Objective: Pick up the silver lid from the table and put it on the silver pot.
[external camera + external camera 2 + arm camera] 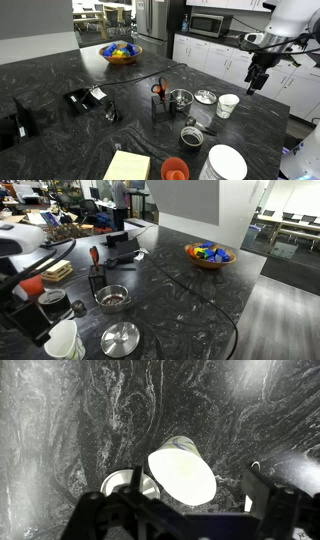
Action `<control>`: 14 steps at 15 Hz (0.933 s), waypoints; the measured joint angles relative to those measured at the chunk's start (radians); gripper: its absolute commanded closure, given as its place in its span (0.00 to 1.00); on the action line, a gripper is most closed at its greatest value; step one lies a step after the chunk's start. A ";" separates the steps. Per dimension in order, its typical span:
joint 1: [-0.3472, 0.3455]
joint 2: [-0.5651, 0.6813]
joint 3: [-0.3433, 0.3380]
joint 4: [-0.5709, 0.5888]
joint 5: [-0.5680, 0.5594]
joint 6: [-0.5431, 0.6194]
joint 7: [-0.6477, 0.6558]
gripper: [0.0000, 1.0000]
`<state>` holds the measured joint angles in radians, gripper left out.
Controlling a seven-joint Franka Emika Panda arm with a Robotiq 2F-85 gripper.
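Note:
My gripper is to go next to the handle (206,95) at the middle of the silver lid, beside the white paper cup, and close there.
The silver lid (205,97) lies flat on the black marble table between the silver pot (181,99) and a white paper cup (228,105). In an exterior view the lid (120,338) lies near the front, with the pot (112,298) just behind it. My gripper (257,78) hangs well above the table, beyond the paper cup, open and empty. In the wrist view the gripper (200,500) looks down on the paper cup (180,468). The lid (128,484) shows partly behind the cup and a finger.
A low metal vessel with a handle (191,133), an orange cup (174,170), a white tub (227,163) and a yellow pad (127,166) are at the table's front. A holder with red-handled scissors (160,92) stands beside the pot. A bowl of colourful blocks sits far back.

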<state>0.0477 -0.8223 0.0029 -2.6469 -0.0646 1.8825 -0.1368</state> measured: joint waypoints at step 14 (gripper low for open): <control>-0.030 0.315 -0.011 0.157 0.002 0.134 0.154 0.00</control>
<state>0.0181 -0.5069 -0.0077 -2.4900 -0.0626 2.0165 0.0173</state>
